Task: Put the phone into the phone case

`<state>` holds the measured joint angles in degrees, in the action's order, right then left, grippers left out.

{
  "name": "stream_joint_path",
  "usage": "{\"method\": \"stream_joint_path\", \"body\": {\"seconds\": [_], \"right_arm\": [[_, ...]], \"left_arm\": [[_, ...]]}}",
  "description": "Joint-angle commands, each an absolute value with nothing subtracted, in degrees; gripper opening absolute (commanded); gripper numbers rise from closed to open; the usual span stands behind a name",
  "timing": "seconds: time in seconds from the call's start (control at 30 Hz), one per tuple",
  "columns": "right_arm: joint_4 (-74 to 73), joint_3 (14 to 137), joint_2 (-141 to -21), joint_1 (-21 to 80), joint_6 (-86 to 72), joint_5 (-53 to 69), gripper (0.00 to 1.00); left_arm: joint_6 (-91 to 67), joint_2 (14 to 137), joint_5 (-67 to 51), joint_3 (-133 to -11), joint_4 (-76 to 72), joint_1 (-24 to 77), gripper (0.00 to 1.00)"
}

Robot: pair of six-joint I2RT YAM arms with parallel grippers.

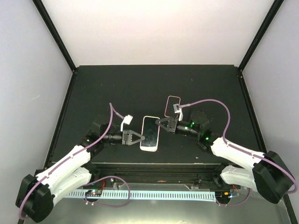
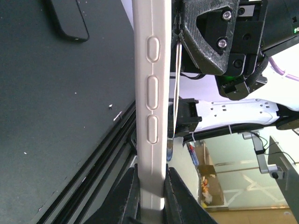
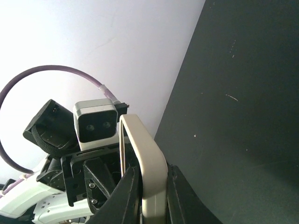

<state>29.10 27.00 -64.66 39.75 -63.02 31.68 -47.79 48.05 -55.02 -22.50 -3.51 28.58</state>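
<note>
The robot's left gripper will set the cream phone case down flat and let go of it on the bare black table top between my grippers (image 1: pixel 147 124). The case now hangs above the table.
The cream phone case (image 1: pixel 150 133) hangs above the table's near middle, held from both sides. My left gripper (image 1: pixel 139 137) is shut on its left edge. In the left wrist view the fingers (image 2: pixel 152 176) clamp the case's side with the button covers (image 2: pixel 152 93). My right gripper (image 1: pixel 160 122) is shut on the case's upper right corner, which the right wrist view shows between the fingers (image 3: pixel 150 176) as a rim (image 3: pixel 142 149). The dark phone (image 1: pixel 173 106) lies flat on the table behind the right gripper. It also shows in the left wrist view (image 2: pixel 70 18).
The black table top (image 1: pixel 117 88) is walled by white panels with black corner posts. A metal rail (image 1: pixel 154 165) runs along the near edge. Purple cables (image 1: pixel 210 103) loop off both wrists. The left wrist camera (image 3: pixel 96 120) faces the right wrist.
</note>
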Motion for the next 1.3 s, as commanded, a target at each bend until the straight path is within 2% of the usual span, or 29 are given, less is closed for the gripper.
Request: {"method": "stream_joint_path", "body": {"seconds": [0.0,0.1,0.23,0.37,0.43,0.53,0.7,0.9,1.0,1.17,1.27], "right_arm": [[27.38,26.92,-64.40,39.58,-61.11,30.85,0.02],[27.10,26.90,-65.10,39.55,-61.53,31.86,0.10],[28.74,25.95,-65.92,39.63,-62.87,34.53,0.40],[34.00,22.86,-67.30,39.68,-66.57,38.03,0.58],[36.69,21.19,-68.10,39.84,-68.01,39.37,0.63],[39.97,18.97,-68.91,40.31,-69.44,40.63,0.67],[48.27,16.42,-70.85,40.75,-73.00,43.21,0.65],[55.22,16.02,-73.73,41.21,-76.28,44.45,0.52],[56.92,15.66,-74.24,41.22,-77.10,44.18,0.41],[57.80,15.26,-74.35,41.21,-78.82,42.84,0.13],[58.03,15.04,-74.36,41.21,-79.94,41.80,0.07]], "left_arm": [[-43.52,48.11,-51.44,-25.91,2.10,28.38,0.01],[-44.54,48.09,-51.42,-25.93,1.09,28.39,0.01],[-47.69,47.49,-51.17,-25.93,-3.18,28.35,0.02],[-49.87,47.52,-49.42,-26.40,-7.30,28.35,0.01],[-50.98,47.98,-48.36,-26.62,-9.54,28.38,0.02],[-52.60,48.98,-47.55,-26.80,-12.88,28.39,0.02],[-54.07,50.82,-46.93,-27.09,-16.13,28.36,0.02],[-54.76,52.53,-46.78,-27.47,-17.40,28.27,0.02],[-53.23,52.69,-46.06,-27.94,-15.58,28.30,0.02],[-46.71,52.34,-42.03,-29.75,-5.26,28.25,0.02],[-41.84,52.70,-38.35,-31.11,1.13,28.29,0.01]]}}
